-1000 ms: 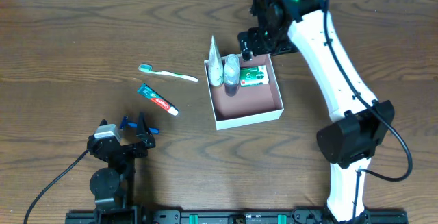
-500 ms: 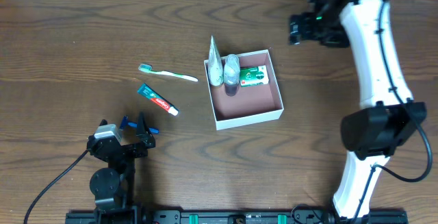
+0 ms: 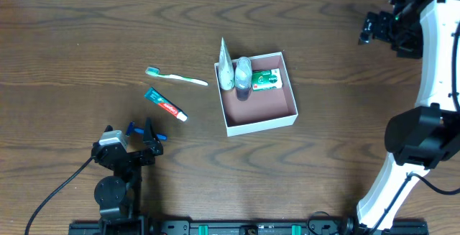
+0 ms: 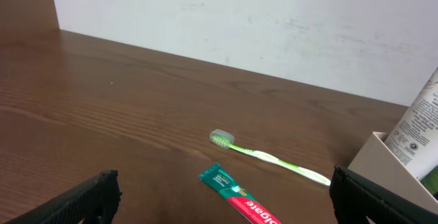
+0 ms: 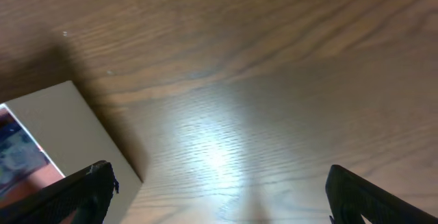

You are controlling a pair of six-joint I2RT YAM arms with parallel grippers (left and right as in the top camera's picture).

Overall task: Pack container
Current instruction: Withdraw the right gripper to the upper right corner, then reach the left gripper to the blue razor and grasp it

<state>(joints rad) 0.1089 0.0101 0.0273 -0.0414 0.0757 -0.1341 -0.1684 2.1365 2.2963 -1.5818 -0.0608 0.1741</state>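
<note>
I need to next move my left gripper to the blue razor and close it on the razor's handle [image 3: 139, 130], a little below the razor's head.
The container [image 3: 286, 111], a shallow white-walled box with a reddish-brown floor, sits mid-table. Inside, at its far end, are a white tube [image 3: 226, 68], a small clear bottle [image 3: 244, 75] and a green-and-white carton [image 3: 267, 80]. A green toothbrush [image 3: 177, 77] and a green-and-red toothpaste tube [image 3: 165, 105] lie on the table left of it; both show in the left wrist view, toothbrush [image 4: 270, 157], toothpaste [image 4: 239, 200]. My left gripper [image 3: 146, 132] is open and empty near the front left. My right gripper [image 3: 375, 29] is open and empty, far right of the container; a container corner [image 5: 61, 125] shows in its view.
The table is dark brown wood [image 3: 72, 48]. A white wall [image 4: 239, 18] stands behind its far edge. The right arm's white links [image 3: 438, 62] run down the right side to its base.
My right gripper has swung from over the container's far right corner away to the right, out to the far right of the table. The left arm and the items have not moved.
</note>
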